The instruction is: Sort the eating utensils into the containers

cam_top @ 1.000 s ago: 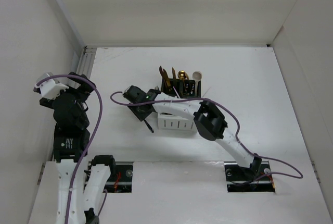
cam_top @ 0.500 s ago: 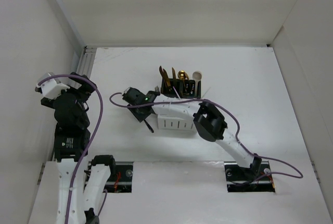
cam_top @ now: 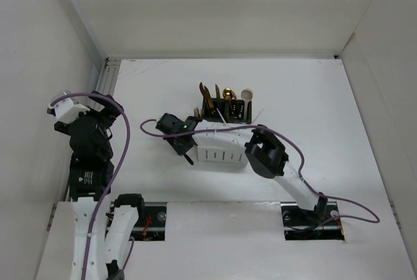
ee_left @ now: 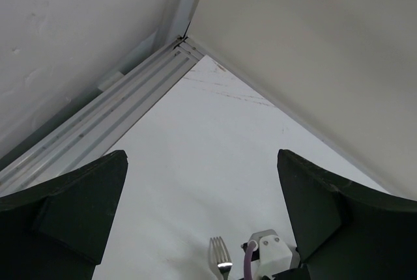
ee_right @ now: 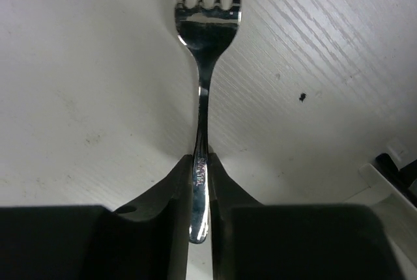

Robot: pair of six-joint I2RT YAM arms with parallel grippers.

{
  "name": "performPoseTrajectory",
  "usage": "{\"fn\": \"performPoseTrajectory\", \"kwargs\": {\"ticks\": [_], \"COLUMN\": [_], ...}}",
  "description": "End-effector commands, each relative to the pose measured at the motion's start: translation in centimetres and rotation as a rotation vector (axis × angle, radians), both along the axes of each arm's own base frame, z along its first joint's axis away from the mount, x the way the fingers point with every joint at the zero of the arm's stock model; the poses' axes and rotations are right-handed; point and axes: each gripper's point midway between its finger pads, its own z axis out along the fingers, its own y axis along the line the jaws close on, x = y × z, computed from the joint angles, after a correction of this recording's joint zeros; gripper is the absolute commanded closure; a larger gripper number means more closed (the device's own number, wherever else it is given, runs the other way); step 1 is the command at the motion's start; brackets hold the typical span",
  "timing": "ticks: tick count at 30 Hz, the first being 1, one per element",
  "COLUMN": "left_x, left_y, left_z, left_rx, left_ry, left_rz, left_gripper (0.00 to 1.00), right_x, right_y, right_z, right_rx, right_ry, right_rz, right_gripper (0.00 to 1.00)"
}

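My right gripper holds the silver fork near its handle's end; I will regrip the fork's narrow middle (ee_right: 203, 107) before lifting.
A silver fork (ee_right: 203, 45) lies over the white table with its tines pointing away from my right gripper (ee_right: 202, 159). That gripper is shut on the end of the fork's handle. In the top view the right gripper (cam_top: 184, 148) hangs just left of the containers (cam_top: 221, 155), a white slotted bin in front and black bins behind. Gold and dark-handled utensils (cam_top: 215, 98) and a cream spoon (cam_top: 246, 95) stand in the black bins. My left gripper (ee_left: 202, 215) is open and empty, raised at the far left. The fork's tines (ee_left: 220, 254) show at the bottom of its view.
White walls close in the table on the left, back and right. A metal rail (cam_top: 104, 81) runs along the left wall. The right arm (cam_top: 264, 153) arches over the front of the bins, and its purple cable (cam_top: 146, 124) loops out to the left.
The right gripper's jaws have closed in on the fork's handle, and the gripper has shifted slightly towards the near side. The left arm has barely moved.
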Motion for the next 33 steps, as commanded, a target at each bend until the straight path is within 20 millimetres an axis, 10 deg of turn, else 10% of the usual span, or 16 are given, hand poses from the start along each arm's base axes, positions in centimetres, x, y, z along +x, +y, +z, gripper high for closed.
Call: {"fn": "performPoseTrajectory", "kwargs": {"ticks": [1,3,15,27,33], "left_x": [0.1,0.1,0.1,0.1,0.1], "left_y": [-0.1,-0.1,-0.1,-0.3,-0.3], "left_z": [0.7,0.1,-0.1,-0.3,-0.3], "left_rx": [-0.007,-0.008,-0.008,-0.008,-0.008], "left_ry": [-0.04,-0.022,-0.012,-0.003,-0.003], "left_rz": [-0.004,-0.004,-0.004,-0.013,-0.013], "left_gripper": [0.01,0.01,0.01,0.01,0.01], "right_x": [-0.9,-0.3,1.6,1.4,0.9], "right_y": [-1.0,-0.2,2.7,3.5,6.8], "right_z": [-4.3,-4.0,5.3,5.0,6.5], "right_rx": [-0.105,-0.09,0.174,0.179,0.275], "right_ry": [0.055,0.036,-0.129,-0.108,-0.132], "right_rz": [0.004,-0.001,0.019,0.055,0.207], "right_gripper": [0.85,1.0,1.0,1.0,0.57]}}
